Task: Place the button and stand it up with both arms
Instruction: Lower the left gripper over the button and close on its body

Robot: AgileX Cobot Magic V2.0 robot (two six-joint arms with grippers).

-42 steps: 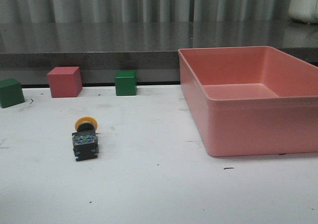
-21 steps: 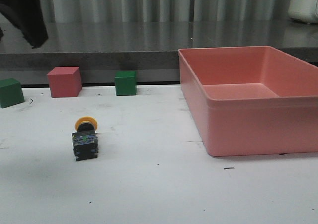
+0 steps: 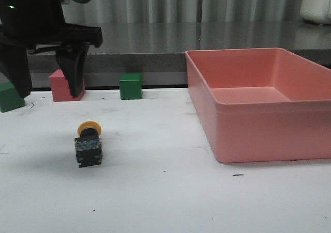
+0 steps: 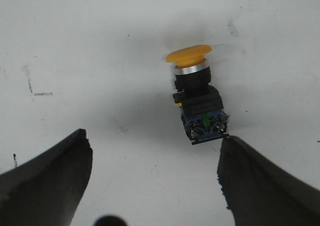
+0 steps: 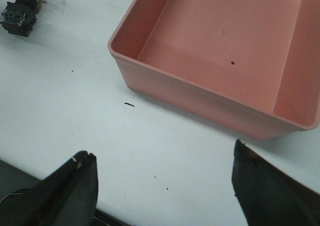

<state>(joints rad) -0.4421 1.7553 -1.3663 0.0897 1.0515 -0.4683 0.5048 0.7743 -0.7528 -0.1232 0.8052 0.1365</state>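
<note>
Next, my left gripper moves to the button's black middle point(image 3: 89, 133) point(image 4: 194, 80), between its yellow cap and its blocky base, and closes there.
The button point(image 3: 89, 144) lies on its side on the white table at the left, yellow cap toward the back, dark blocky base toward the front. It also shows in the left wrist view point(image 4: 197, 100) and small in the right wrist view point(image 5: 20, 13). My left gripper point(image 3: 47, 91) hangs open and empty above the table, left of the button; in its wrist view point(image 4: 152, 151) the button's base lies close to one fingertip point(image 4: 250, 176). My right gripper point(image 5: 162, 158) is open and empty over bare table near the front edge; it is out of the front view.
A large pink bin point(image 3: 261, 101) stands at the right, also in the right wrist view point(image 5: 220, 50). A pink cube point(image 3: 64, 86) and two green cubes point(image 3: 130, 86) point(image 3: 10, 96) sit along the table's back edge. A dark counter runs behind.
My left arm has come down into the front view from the upper left, and now hangs above the table left of the button. The button has not moved.
</note>
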